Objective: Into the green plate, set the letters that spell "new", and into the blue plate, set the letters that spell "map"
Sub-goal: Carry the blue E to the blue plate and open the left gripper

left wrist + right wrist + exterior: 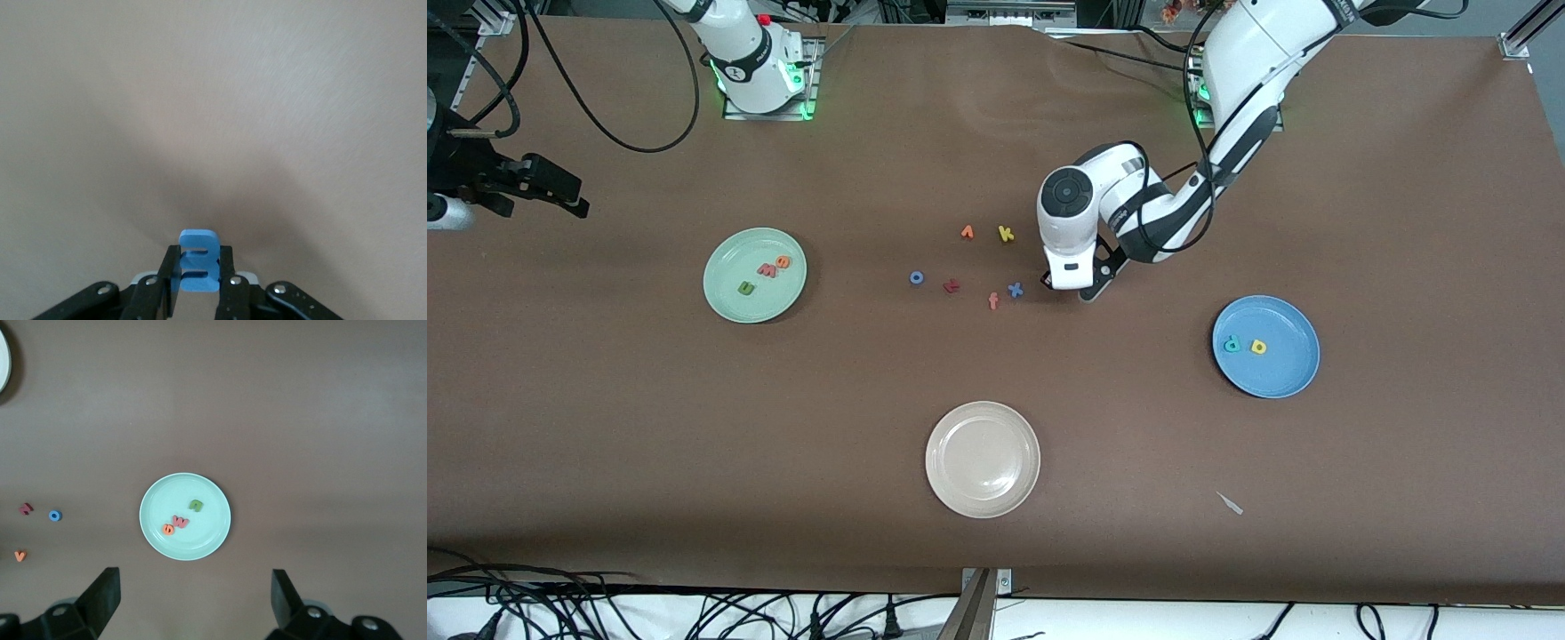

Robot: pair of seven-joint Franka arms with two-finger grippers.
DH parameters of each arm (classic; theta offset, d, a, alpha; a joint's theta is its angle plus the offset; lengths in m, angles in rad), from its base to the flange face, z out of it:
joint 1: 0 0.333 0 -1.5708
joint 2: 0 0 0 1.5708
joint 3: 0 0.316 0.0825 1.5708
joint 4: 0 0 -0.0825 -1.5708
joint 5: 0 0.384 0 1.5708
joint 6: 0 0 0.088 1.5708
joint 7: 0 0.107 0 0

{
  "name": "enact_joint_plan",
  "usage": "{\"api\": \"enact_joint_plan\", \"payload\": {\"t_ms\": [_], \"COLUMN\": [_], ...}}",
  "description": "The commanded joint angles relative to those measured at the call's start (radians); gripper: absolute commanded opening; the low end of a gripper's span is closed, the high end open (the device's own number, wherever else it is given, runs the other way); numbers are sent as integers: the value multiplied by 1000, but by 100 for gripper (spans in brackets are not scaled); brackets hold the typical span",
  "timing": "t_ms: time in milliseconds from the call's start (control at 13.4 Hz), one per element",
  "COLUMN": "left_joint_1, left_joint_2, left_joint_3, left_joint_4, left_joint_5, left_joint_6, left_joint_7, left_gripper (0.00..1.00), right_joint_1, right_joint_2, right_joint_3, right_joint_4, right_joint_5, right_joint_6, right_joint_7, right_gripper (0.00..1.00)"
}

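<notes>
Next, I release the periwinkle-blue m from my left gripper on the blue plate (1264, 330), beside the yellow a.
My left gripper (1063, 286) is low over the middle of the table, beside the loose letters, shut on the periwinkle-blue m (198, 240), which stands upright between its fingers (172, 267). The green plate (734, 253) toward the right arm's end holds the green n (745, 287), the salmon-red w (767, 269) and the orange e (783, 261). The blue plate (1285, 360) toward the left arm's end holds the teal p (1232, 343) and the yellow a (1258, 347). My right gripper (197, 580) hangs open and empty, high up, looking down on the green plate (207, 540).
Loose letters lie mid-table: an orange v (967, 232), a yellow k (1006, 234), a blue o (916, 277), a dark red letter (951, 285), a salmon f (993, 300) and a blue x (1015, 289). A beige plate (983, 498) sits nearer the front camera.
</notes>
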Motion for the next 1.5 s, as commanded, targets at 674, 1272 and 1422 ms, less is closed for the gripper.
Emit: {"api": "enact_joint_plan", "payload": {"t_ms": [674,1272,1422], "left_joint_1": [397,466,469], "left_joint_2": [13,72,56], "left_joint_3": [18,104,102], "left_joint_4": [249,260,323], "left_joint_5": [-61,8,-6], "left_joint_6": [-483,-380,-469], "left_joint_7": [1403,1761,1767], "left_gripper": [0,100,100], "right_joint_1": [-10,-12,-12], "right_joint_2": [13,13,13], "right_joint_3": [12,11,12], "right_joint_4": [33,33,31], "right_joint_5": [0,3,3], "right_joint_6": [-32,-34,-34], "right_joint_7": [-13,-16,-16], "right_gripper": [100,100,100]}}
